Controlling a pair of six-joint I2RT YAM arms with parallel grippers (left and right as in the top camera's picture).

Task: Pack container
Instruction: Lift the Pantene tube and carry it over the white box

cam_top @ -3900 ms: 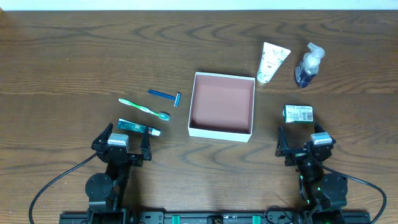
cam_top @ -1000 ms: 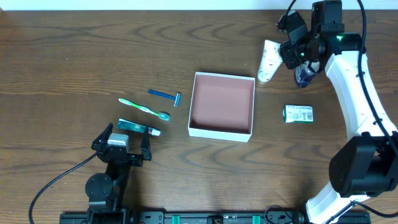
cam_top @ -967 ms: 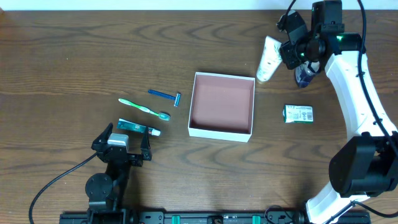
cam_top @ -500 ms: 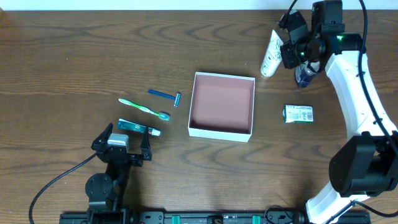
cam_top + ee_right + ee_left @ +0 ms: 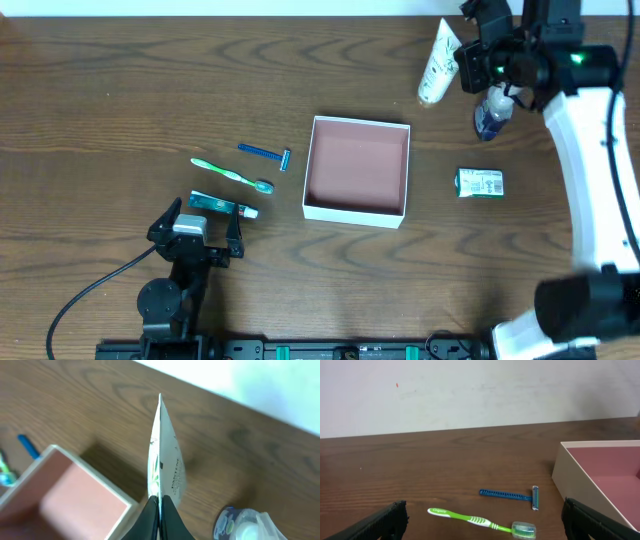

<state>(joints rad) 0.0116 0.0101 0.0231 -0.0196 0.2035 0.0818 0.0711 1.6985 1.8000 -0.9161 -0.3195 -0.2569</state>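
Note:
Next, my right gripper releases the white tube inside the container's far corner (image 5: 327,146) (image 5: 39,484), along the side of the container that is nearest the blue razor.
The container (image 5: 355,213), a shallow square box with white walls and a pinkish-brown inside, sits mid-table with nothing in it; its corner also shows in the right wrist view (image 5: 75,492) and its wall in the left wrist view (image 5: 575,487). My right gripper (image 5: 466,66) is shut on the flat crimped end of a white tube (image 5: 438,62), held in the air beyond the container's far right corner. In the right wrist view the tube (image 5: 164,460) hangs edge-on from the gripper (image 5: 160,510). My left gripper (image 5: 205,235) rests open at the near left.
A blue pump bottle (image 5: 492,110) stands just right of the held tube. A green-and-white packet (image 5: 480,182) lies right of the container. Left of it lie a blue razor (image 5: 265,153), a green toothbrush (image 5: 232,175) and a small teal tube (image 5: 222,206).
The right gripper has shut on the white tube and lifted it off the table, carrying it up and slightly toward the far edge. The left arm has not moved.

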